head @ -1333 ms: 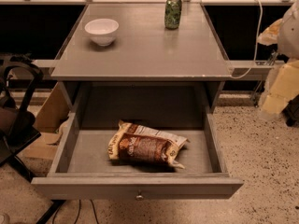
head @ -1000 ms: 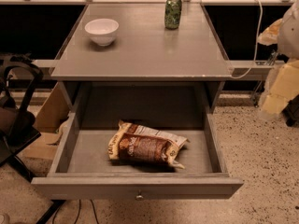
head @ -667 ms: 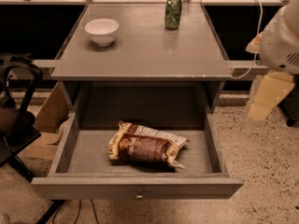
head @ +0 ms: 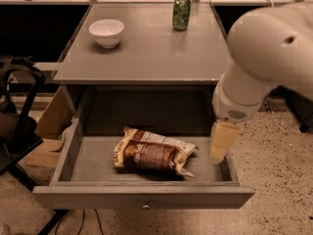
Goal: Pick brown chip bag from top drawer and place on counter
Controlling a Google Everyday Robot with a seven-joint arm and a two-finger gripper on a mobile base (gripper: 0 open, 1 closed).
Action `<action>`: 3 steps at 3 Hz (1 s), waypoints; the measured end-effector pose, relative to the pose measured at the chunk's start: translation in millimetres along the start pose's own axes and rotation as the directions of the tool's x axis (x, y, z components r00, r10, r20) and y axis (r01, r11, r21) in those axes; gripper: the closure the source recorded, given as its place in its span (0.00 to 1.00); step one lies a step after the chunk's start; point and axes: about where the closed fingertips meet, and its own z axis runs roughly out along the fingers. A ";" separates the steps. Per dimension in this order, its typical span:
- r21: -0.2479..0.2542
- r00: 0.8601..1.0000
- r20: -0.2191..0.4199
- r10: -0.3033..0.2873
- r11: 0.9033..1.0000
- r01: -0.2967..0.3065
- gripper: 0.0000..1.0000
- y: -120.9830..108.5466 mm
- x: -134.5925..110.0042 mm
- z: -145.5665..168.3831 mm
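Observation:
The middle of the brown chip bag (head: pixel 160 153) in the open top drawer is my gripper's next stop, and it should close there.
The brown chip bag (head: pixel 154 153) lies flat in the middle of the open top drawer (head: pixel 142 196), its long side running left to right. The counter (head: pixel 146 58) is above and behind the drawer. My arm comes in large from the upper right. My gripper (head: pixel 222 142) shows as a cream-coloured end hanging over the drawer's right side, just right of the bag and apart from it. It holds nothing that I can see.
A white bowl (head: pixel 106 32) stands at the counter's back left and a green can (head: pixel 181 12) at its back right. A black chair (head: pixel 14 126) and a cardboard piece (head: pixel 51 121) are left of the drawer. Speckled floor lies to the right.
My arm has swung in from the right edge towards the drawer and now hangs over its right side. The bag, bowl and can have not moved.

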 end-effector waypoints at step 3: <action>-0.201 0.997 -0.028 0.077 0.976 -0.081 0.00 19.0 -77.4 150.9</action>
